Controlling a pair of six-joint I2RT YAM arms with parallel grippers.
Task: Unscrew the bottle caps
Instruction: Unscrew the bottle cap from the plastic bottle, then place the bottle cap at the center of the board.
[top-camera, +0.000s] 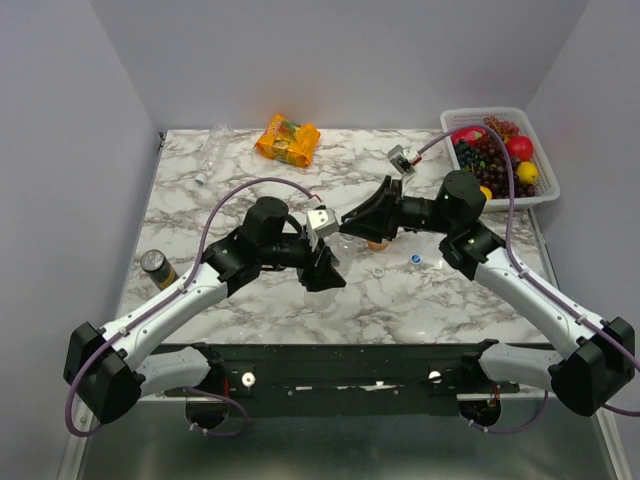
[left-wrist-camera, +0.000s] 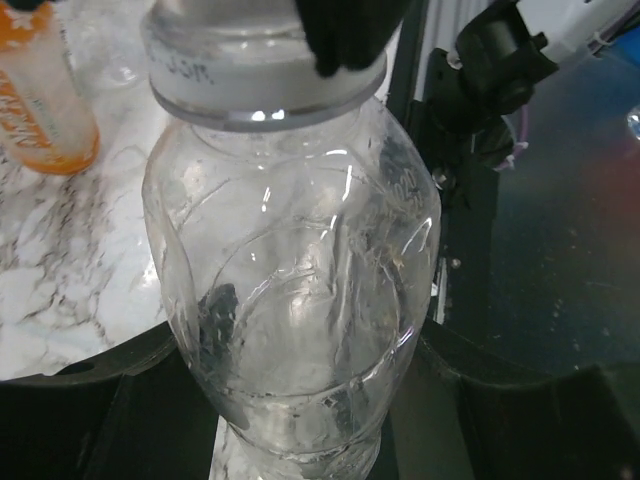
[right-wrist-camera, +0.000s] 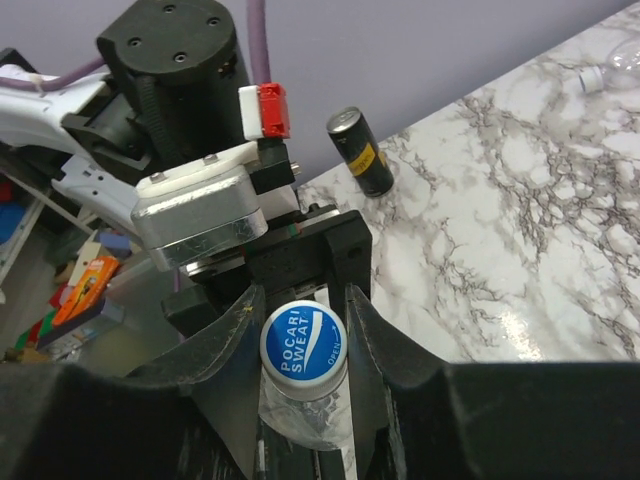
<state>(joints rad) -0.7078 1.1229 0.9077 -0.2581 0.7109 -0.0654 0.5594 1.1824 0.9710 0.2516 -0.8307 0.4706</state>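
My right gripper is going to let go of the blue cap on the open marble (top-camera: 337, 273), near the orange bottle.
A clear bottle (left-wrist-camera: 290, 300) is held over the table's middle, with my left gripper (left-wrist-camera: 300, 410) shut on its lower body. Its blue cap (right-wrist-camera: 303, 348), printed POCARI SWEAT, sits squeezed between my right gripper's fingers (right-wrist-camera: 365, 330); the right gripper (right-wrist-camera: 303, 345) is shut on it. From above, the left gripper (top-camera: 325, 268) and right gripper (top-camera: 358, 222) meet at this bottle (top-camera: 347, 243). An orange bottle (left-wrist-camera: 40, 100) stands just behind it, mostly hidden from above. A loose white cap (top-camera: 378, 270) and a loose blue cap (top-camera: 415, 259) lie on the marble. Another clear bottle (top-camera: 210, 150) lies at the back left.
An orange snack packet (top-camera: 287, 138) lies at the back middle. A white basket (top-camera: 540, 190) of fruit stands at the back right. A dark can (top-camera: 157, 268) stands near the left edge, and shows in the right wrist view as the can (right-wrist-camera: 362, 152).
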